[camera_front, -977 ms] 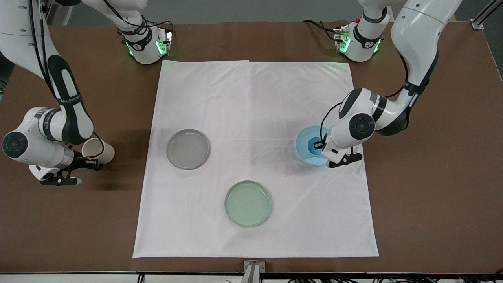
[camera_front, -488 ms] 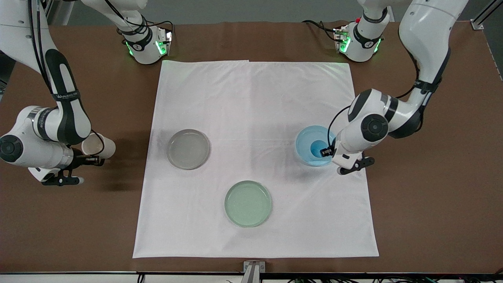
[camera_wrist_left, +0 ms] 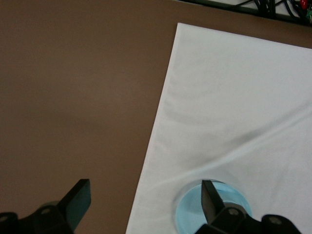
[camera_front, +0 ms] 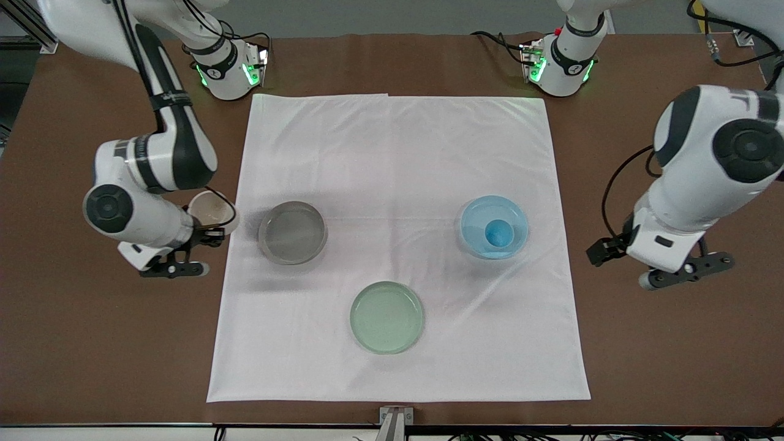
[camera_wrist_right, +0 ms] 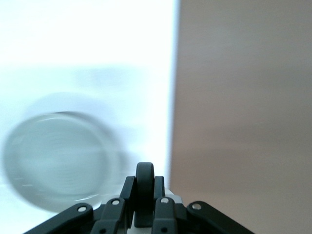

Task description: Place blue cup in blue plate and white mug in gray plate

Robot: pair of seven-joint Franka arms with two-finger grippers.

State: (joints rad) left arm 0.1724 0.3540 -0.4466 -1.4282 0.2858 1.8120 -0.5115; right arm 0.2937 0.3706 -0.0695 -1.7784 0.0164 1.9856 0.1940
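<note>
My right gripper will set the white mug down upright on the middle of the gray plate [camera_front: 294, 232] [camera_wrist_right: 60, 159].
The blue cup [camera_front: 498, 232] stands upright in the blue plate [camera_front: 478, 214] on the white cloth. My left gripper [camera_front: 603, 251] is open and empty, up over the brown table at the left arm's end, apart from the plate. In the left wrist view its fingers [camera_wrist_left: 78, 200] stand wide apart, with the blue plate [camera_wrist_left: 187, 219] partly in view. My right gripper [camera_front: 207, 236] is shut on the white mug [camera_front: 211, 211] and holds it tilted over the cloth's edge beside the gray plate [camera_front: 292, 233]. The right wrist view shows the mug's dark handle [camera_wrist_right: 145, 180] clamped between the fingers, and the gray plate [camera_wrist_right: 53, 161].
A pale green plate [camera_front: 386, 316] lies on the white cloth [camera_front: 398, 153], nearer the front camera than the other two plates. Brown table [camera_front: 674, 355] surrounds the cloth. The arms' bases [camera_front: 229, 73] stand along the table's farther edge.
My left gripper has drawn away from the blue cup and plate, rising toward the left arm's end of the table. My right gripper has carried the white mug toward the gray plate.
</note>
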